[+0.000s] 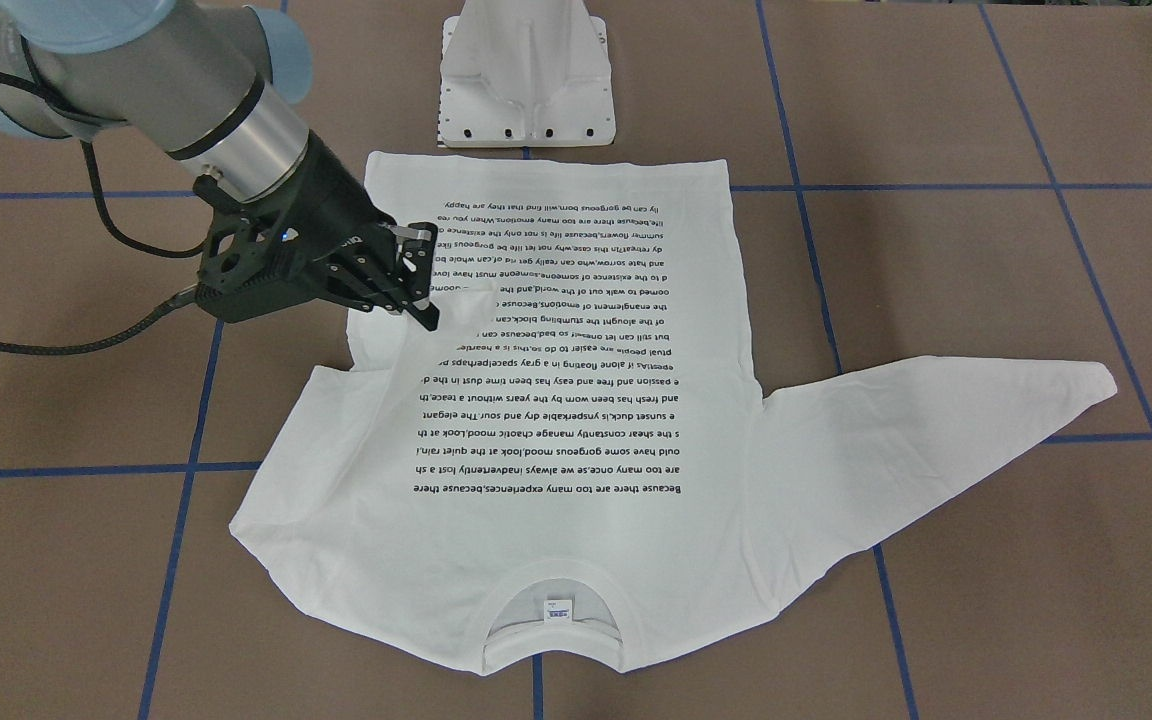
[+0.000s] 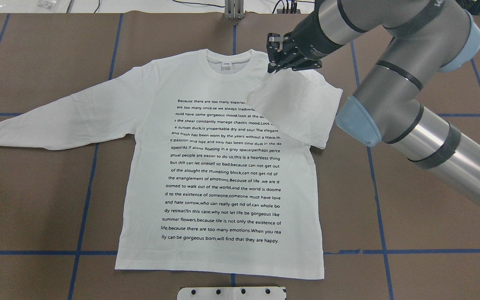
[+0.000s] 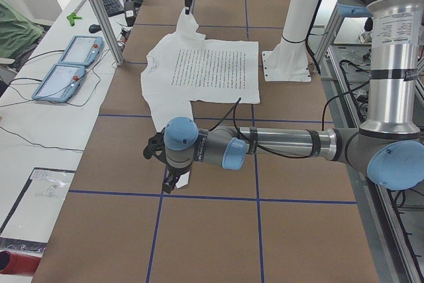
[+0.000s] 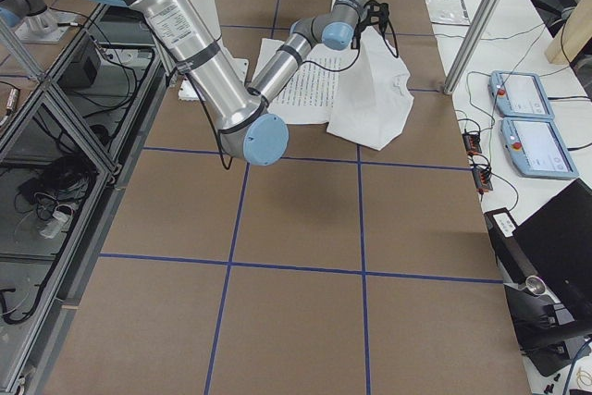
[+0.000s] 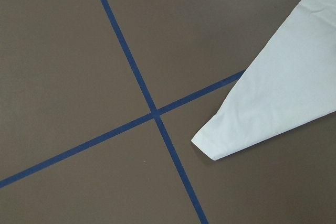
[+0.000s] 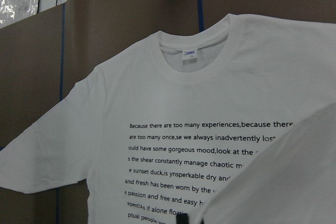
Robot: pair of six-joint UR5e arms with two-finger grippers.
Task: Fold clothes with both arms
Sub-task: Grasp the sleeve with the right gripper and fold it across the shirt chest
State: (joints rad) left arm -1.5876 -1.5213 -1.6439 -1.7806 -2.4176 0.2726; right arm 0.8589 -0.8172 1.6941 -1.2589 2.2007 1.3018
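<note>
The folded sleeve's end, now raised over the chest, will be let go by my right gripper on the start of the "e sunset duck" text line [image 1: 669, 415] [image 6: 132, 171].
The white long-sleeved shirt [image 2: 223, 166] lies flat with its text face up and its collar [image 2: 228, 64] at the far side. My right gripper [image 2: 271, 69] is shut on the right sleeve [image 2: 294, 108] and holds it raised and folded in over the chest. The front view shows this gripper [image 1: 428, 318] pinching the sleeve above the text. The left sleeve [image 2: 36, 125] lies stretched out flat. In the exterior left view my left gripper [image 3: 167, 182] hovers by that sleeve's cuff [image 3: 183, 180]; I cannot tell whether it is open. The left wrist view shows only the cuff [image 5: 215, 148] on the table.
A white pedestal [image 1: 526, 80] stands at the shirt's hem on the robot's side. Blue tape lines [image 2: 83, 200] cross the brown table. Two teach pendants [image 3: 66, 64] lie on the side bench, and metal frame posts [image 3: 99, 11] stand along the table edge.
</note>
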